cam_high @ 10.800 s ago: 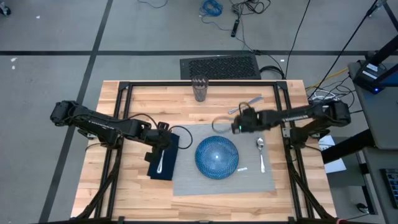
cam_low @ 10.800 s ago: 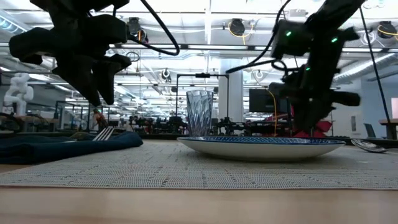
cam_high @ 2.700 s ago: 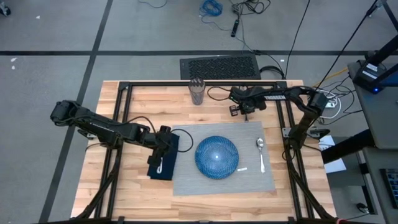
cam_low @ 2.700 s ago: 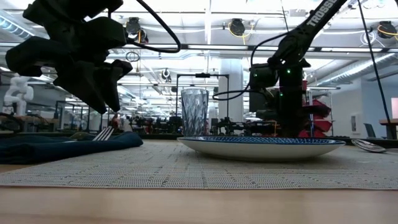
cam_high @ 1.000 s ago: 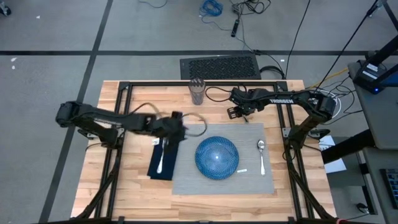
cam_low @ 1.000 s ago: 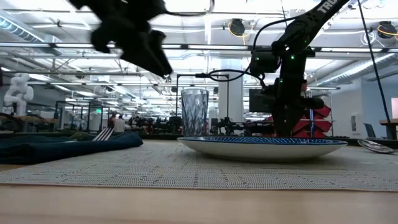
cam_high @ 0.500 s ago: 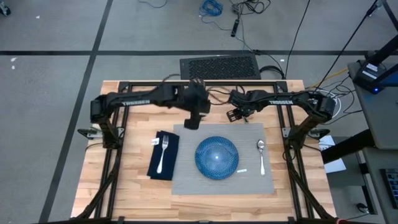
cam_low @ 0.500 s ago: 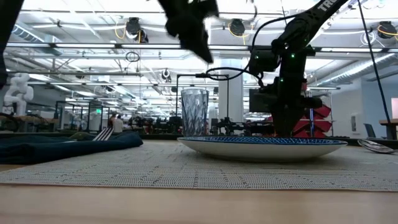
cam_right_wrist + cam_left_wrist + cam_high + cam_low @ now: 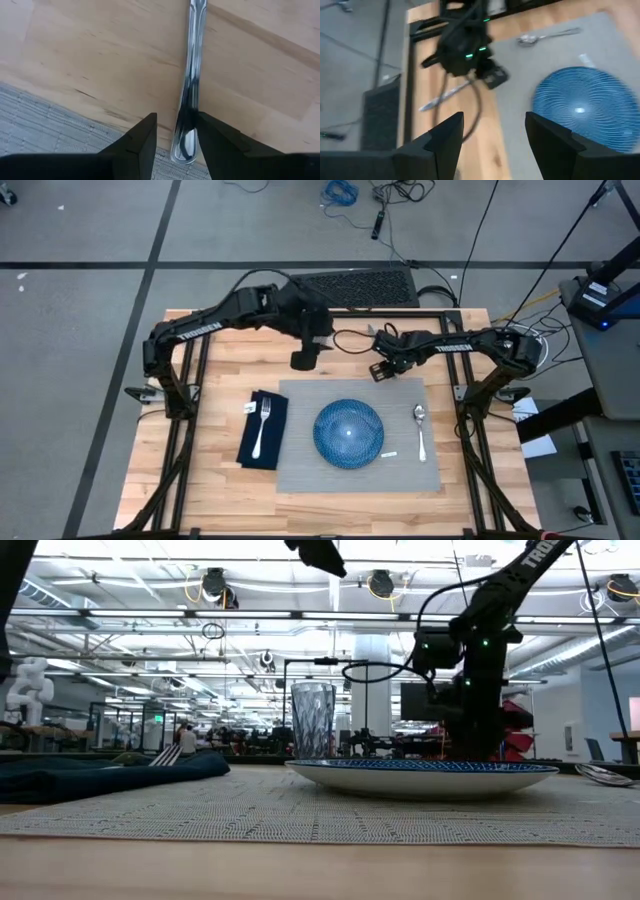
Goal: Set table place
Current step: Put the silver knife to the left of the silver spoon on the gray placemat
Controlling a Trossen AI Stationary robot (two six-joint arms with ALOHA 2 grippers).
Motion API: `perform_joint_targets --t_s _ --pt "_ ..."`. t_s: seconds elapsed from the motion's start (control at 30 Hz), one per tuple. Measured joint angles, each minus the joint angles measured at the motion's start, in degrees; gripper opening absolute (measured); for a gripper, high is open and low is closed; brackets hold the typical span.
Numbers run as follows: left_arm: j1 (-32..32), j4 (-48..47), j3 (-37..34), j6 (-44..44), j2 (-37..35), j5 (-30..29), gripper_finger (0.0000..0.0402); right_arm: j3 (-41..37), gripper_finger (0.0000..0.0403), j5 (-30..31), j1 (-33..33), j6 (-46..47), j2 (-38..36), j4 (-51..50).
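Next, I open my right gripper, which is at the very end of the knife's handle, move it along, and grip the knife near where its blade begins (image 9: 198, 5).
The grey placemat (image 9: 300, 465) lies on the wooden table (image 9: 215, 385) and carries the blue plate (image 9: 349, 432) and a spoon (image 9: 420, 428). A fork (image 9: 262, 425) lies on the navy napkin (image 9: 250, 450) to its left. A knife (image 9: 192, 75) lies flat on the wood just beyond the mat's far edge. My right gripper (image 9: 385, 368) is low over it, fingers narrowly apart astride its rounded end. My left gripper (image 9: 303, 358) is open and empty, high over the far middle. The glass (image 9: 313, 720) stands at the far edge and is hidden in the high view by the left arm. My right gripper comes from above, pointing down, with its fingers across the knife, one on each side near the rounded end (image 9: 184, 142). One finger (image 9: 215, 140) lies against the knife's edge. A strip of table shows between the other finger and the knife. The knife lies flat on the wood.
The black metal frame (image 9: 330, 314) runs along the table's far edge behind the glass. Cables loop on the wood near the right arm (image 9: 350, 340). The plate's rim (image 9: 420, 775) stands in front of the right gripper in the low view.
My left gripper has swung from over the napkin toward the far edge and risen high, staying open. My right gripper has shifted a little toward the table's near side, now low over the knife.
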Motion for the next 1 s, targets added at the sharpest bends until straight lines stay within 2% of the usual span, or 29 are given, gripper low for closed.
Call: perform_joint_targets --t_s 0.1,0.2,0.37,0.43,0.73,1.0 --pt "-0.4 -2.7 0.1 -1.7 0.0 5.2 0.0199 -0.6 0.0122 0.2 -0.7 0.2 0.1 0.1" --pt "-1.2 -6.4 0.0 -1.9 0.1 9.4 0.0199 -0.6 0.0097 -0.9 -1.0 -0.4 0.1 0.1" --pt "-2.7 -7.2 -0.8 -2.8 0.0 9.6 0.0199 -0.6 0.0023 -2.8 -1.0 -1.6 0.2 -0.8" --pt "-3.3 -7.2 -0.8 -3.4 -0.9 9.6 0.0199 -0.5 0.0008 -3.1 -0.8 -2.0 0.2 -1.3" --pt "-6.0 -7.0 -0.8 -3.4 -4.0 9.0 0.0199 1.9 0.0 -3.0 0.1 -1.6 0.5 -5.1" --pt "-6.3 -8.4 -0.8 -3.4 -5.0 8.0 0.0199 8.8 0.0001 -5.0 3.2 -0.9 0.6 -19.8"
